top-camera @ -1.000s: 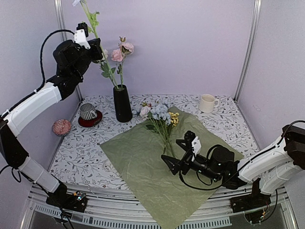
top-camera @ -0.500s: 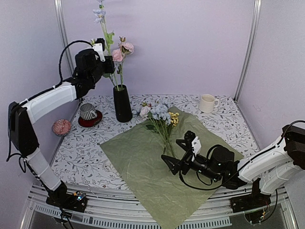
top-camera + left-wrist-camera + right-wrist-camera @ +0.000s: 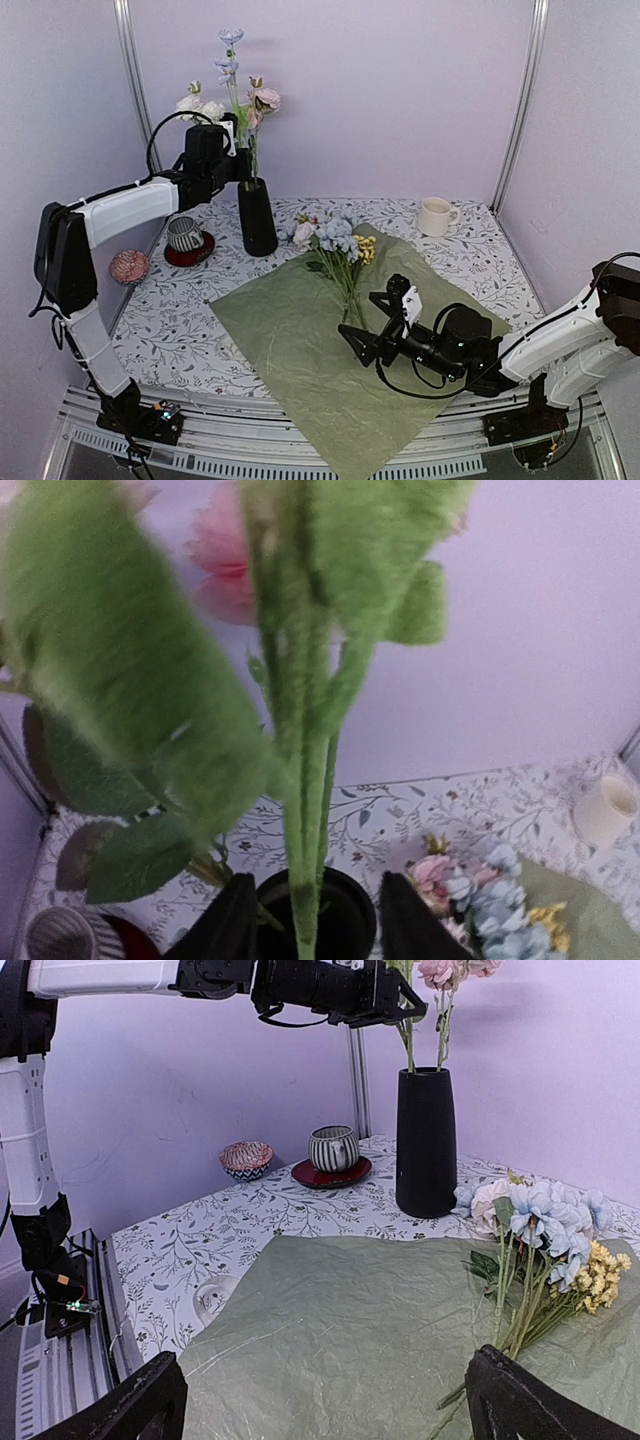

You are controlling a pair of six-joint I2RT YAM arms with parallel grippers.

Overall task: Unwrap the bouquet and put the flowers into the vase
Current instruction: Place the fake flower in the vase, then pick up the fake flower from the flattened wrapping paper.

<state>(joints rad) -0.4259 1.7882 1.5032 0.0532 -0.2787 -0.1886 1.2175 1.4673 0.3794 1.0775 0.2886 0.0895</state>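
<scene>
The light blue flower is beside the yellow ones. My right gripper needs to go to it next and close on the middle of its stem (image 3: 351, 295) (image 3: 518, 1332).
The black vase (image 3: 257, 215) stands at the back left with pink (image 3: 265, 97), white (image 3: 200, 105) and light blue (image 3: 230, 40) flowers rising from it. My left gripper (image 3: 238, 160) hovers just above its mouth. In the left wrist view the left gripper (image 3: 315, 925) is open, and a green stem (image 3: 305, 860) runs down between the fingers into the vase (image 3: 350, 910), with a gap on each side. The rest of the bouquet (image 3: 335, 240) lies on the flat olive-green paper (image 3: 300, 330). My right gripper (image 3: 365, 340) is open and empty low over the paper (image 3: 340, 1290).
A white mug (image 3: 434, 215) stands at the back right. A striped cup (image 3: 184, 233) on a red saucer and a small pink patterned bowl (image 3: 129, 266) sit left of the vase. Metal posts rise at the back corners.
My left gripper came down and to the right with the long stem, lowering it into the vase, and its jaws have parted off the stem. The right arm has stayed still.
</scene>
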